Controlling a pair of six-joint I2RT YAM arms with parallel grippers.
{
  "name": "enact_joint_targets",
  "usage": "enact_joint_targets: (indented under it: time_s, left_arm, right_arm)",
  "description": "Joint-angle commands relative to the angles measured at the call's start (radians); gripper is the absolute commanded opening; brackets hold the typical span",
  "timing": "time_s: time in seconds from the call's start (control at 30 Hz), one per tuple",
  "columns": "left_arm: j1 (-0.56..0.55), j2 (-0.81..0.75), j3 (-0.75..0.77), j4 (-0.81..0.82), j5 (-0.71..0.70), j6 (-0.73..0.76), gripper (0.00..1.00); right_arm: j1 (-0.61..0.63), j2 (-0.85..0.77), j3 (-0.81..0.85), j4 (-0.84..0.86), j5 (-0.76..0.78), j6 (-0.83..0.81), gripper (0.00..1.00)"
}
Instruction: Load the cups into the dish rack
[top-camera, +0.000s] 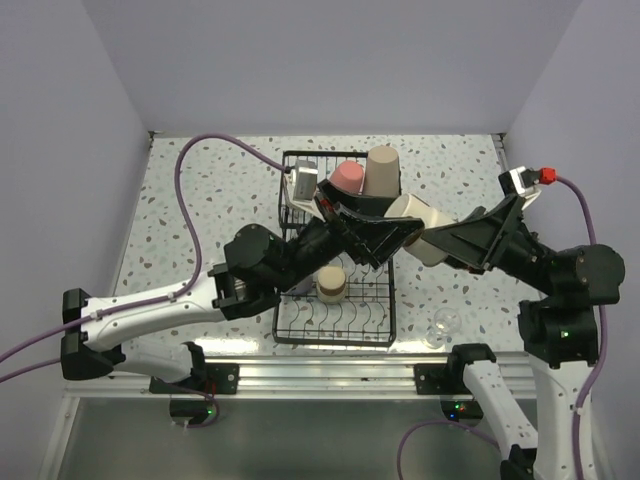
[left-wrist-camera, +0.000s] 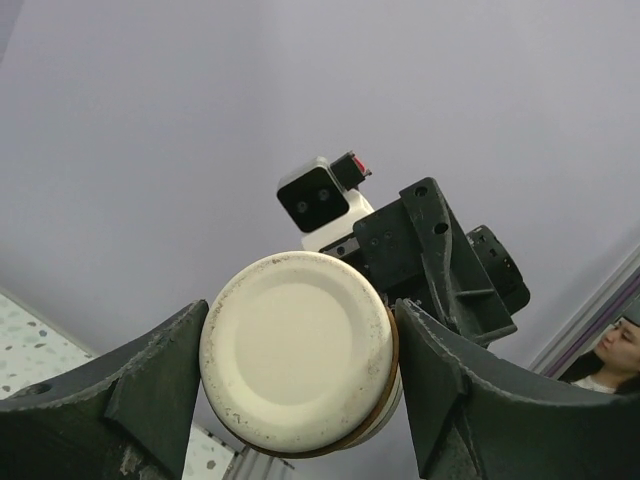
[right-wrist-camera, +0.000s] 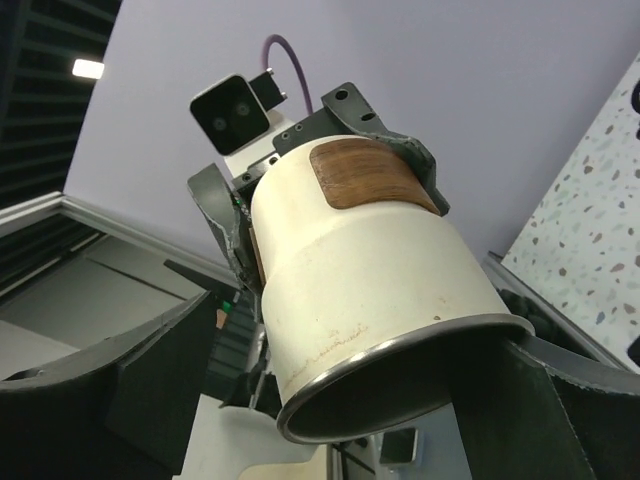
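My left gripper should release the cream cup between the short tan cup and the rack's rail (top-camera: 372, 279) facing the clear glass.
A cream cup (top-camera: 418, 218) (left-wrist-camera: 295, 350) (right-wrist-camera: 370, 290) hangs in the air above the dish rack (top-camera: 290, 330), lying on its side between both arms. My left gripper (top-camera: 395, 232) (left-wrist-camera: 300, 370) is shut on the cup's base, with both fingers (left-wrist-camera: 150, 390) pressed against its sides. My right gripper (top-camera: 438, 245) (right-wrist-camera: 355, 390) stands open around the dark rim end, and its left finger (right-wrist-camera: 150, 370) is clearly apart from the cup. A pink cup (top-camera: 347, 177) and a tall beige cup (top-camera: 381, 170) sit in the rack's far section. A short tan cup (top-camera: 331, 283) stands among the near tines.
A tiny clear glass (top-camera: 444, 325) stands on the speckled table right of the rack, near the right arm's base. The left arm crosses over the rack's middle. Pale walls enclose the table on three sides.
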Motion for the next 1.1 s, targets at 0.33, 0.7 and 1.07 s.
enact_joint_targets:
  time_s: [0.33, 0.7, 1.07]
  left_arm:
    - [-0.004, -0.175, 0.027, -0.229, -0.201, 0.086, 0.0]
    - [-0.006, -0.169, 0.082, -0.43, -0.246, 0.089, 0.0]
    - [-0.014, -0.023, 0.179, -0.717, -0.277, 0.068, 0.0]
  right_arm:
    - [0.051, 0.036, 0.263, -0.667, 0.06, -0.532, 0.98]
    - [0.106, 0.279, 0.774, -1.475, 0.937, -1.086, 0.96]
    - [0.106, 0.239, 0.458, -1.384, 1.098, -1.06, 0.98]
